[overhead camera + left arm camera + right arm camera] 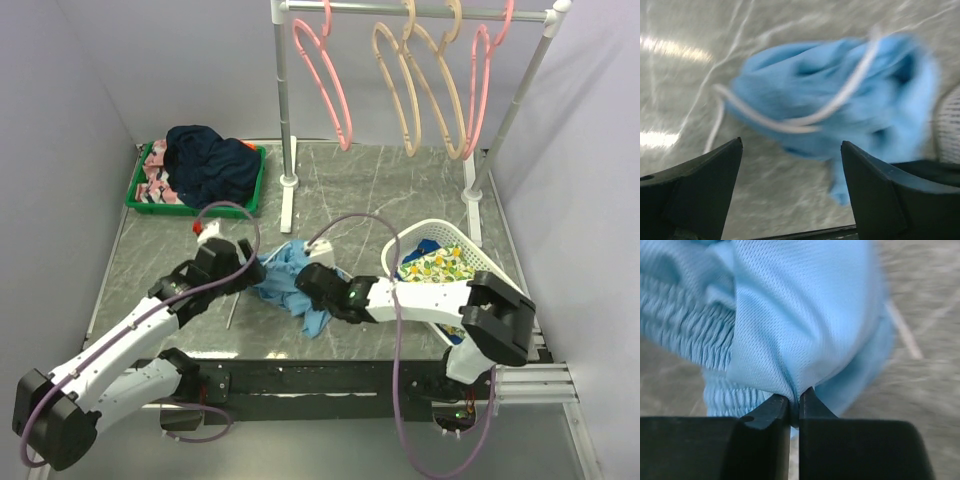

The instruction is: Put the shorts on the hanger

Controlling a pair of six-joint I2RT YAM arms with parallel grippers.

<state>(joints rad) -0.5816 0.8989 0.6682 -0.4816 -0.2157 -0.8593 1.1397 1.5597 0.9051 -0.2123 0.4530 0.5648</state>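
Observation:
I need to take the gathered waistband (690,325) with my left gripper before both grippers spread the shorts, as they lie bunched and only my right gripper holds a fold.
The light blue shorts (288,272) lie bunched on the grey table between my two arms. In the left wrist view the shorts (840,105) show blurred with the white drawstring (790,121) looping across them. My left gripper (791,150) is open, just left of the shorts, with bare table between its jaws. My right gripper (795,401) is shut on a fold of the shorts (800,315) beside the gathered waistband. Two pink hangers, one (325,75) at the left and one (485,75) at the right, hang on the rail at the back.
Tan hangers (410,85) hang between the pink ones on the white rack (283,100). A green tray (140,198) with a dark navy garment (208,162) sits back left. A white basket (425,233) with lemon-print cloth (438,265) stands at the right.

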